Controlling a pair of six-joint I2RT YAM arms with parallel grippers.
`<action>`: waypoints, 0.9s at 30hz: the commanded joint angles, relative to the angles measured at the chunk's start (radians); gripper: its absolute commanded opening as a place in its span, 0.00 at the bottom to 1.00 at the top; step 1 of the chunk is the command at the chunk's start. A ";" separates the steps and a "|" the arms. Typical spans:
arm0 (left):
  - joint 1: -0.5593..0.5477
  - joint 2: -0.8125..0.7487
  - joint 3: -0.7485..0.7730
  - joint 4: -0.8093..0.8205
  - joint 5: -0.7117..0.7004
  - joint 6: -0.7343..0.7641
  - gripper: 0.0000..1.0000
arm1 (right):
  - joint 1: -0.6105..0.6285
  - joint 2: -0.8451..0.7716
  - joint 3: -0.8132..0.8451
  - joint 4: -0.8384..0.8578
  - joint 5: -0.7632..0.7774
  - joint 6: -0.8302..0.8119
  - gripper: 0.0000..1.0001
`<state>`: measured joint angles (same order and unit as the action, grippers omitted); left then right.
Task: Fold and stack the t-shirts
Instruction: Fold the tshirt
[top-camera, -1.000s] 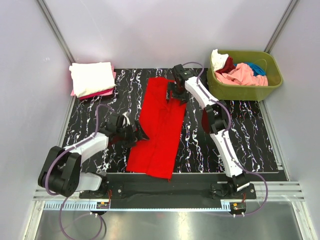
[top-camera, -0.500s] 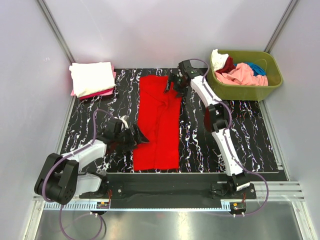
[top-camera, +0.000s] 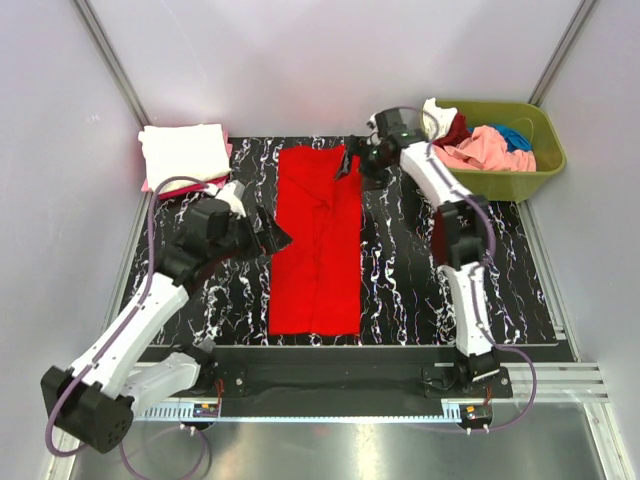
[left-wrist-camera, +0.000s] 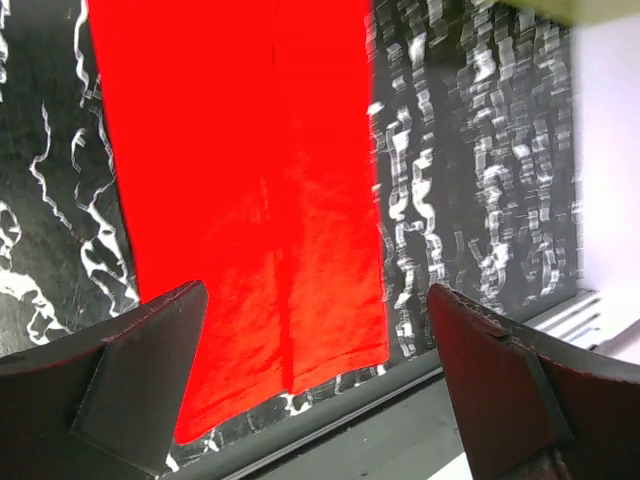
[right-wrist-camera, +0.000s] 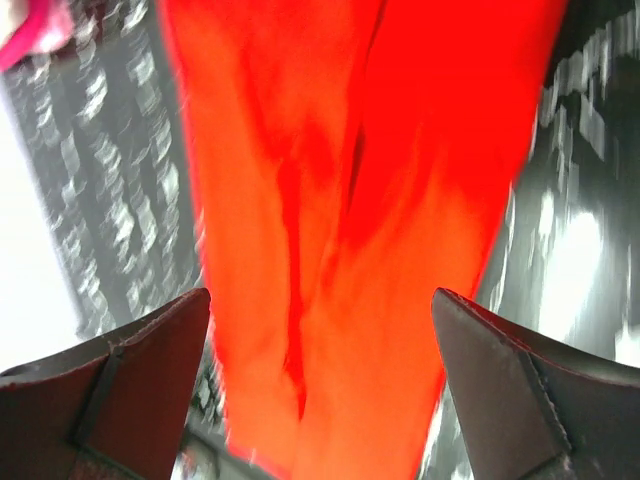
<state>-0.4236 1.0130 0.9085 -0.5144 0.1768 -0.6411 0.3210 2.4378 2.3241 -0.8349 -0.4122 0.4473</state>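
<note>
Next, my left gripper grips the red t-shirt's near corner (top-camera: 273, 328) (left-wrist-camera: 187, 430), the one on the side of the folded stack, because the near end gets folded up next.
A bright red t-shirt (top-camera: 318, 240) lies flat as a long narrow strip down the middle of the black marbled mat (top-camera: 400, 280); it also fills the left wrist view (left-wrist-camera: 240, 190) and the right wrist view (right-wrist-camera: 370, 230). My left gripper (top-camera: 268, 236) hovers at the strip's left edge, open and empty. At the strip's far right corner my right gripper (top-camera: 352, 165) stands open with nothing in it. A folded stack with a cream-white t-shirt (top-camera: 183, 152) on top of pink (top-camera: 190, 187) rests at the back left.
An olive-green bin (top-camera: 490, 175) at the back right holds crumpled pink, white, dark red and teal shirts (top-camera: 480, 145). Grey walls enclose the mat on three sides. The metal rail with the arm bases (top-camera: 330, 380) runs along the near edge.
The red shirt went from skewed and rumpled to a straight flat strip. Right gripper opened wider and lifted off the far corner. Left arm swung up and away from the shirt's left edge.
</note>
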 joint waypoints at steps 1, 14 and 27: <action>0.038 -0.057 -0.130 0.030 0.021 -0.034 0.99 | 0.006 -0.392 -0.249 0.087 -0.034 0.013 1.00; -0.076 -0.224 -0.292 -0.196 -0.170 -0.159 0.88 | 0.249 -1.089 -1.472 0.255 0.044 0.183 0.95; -0.253 -0.238 -0.448 -0.216 -0.295 -0.384 0.76 | 0.352 -1.037 -1.574 0.347 0.043 0.291 0.64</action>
<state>-0.6682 0.7990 0.4568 -0.7467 -0.0483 -0.9695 0.6430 1.3590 0.7078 -0.5453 -0.3824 0.7158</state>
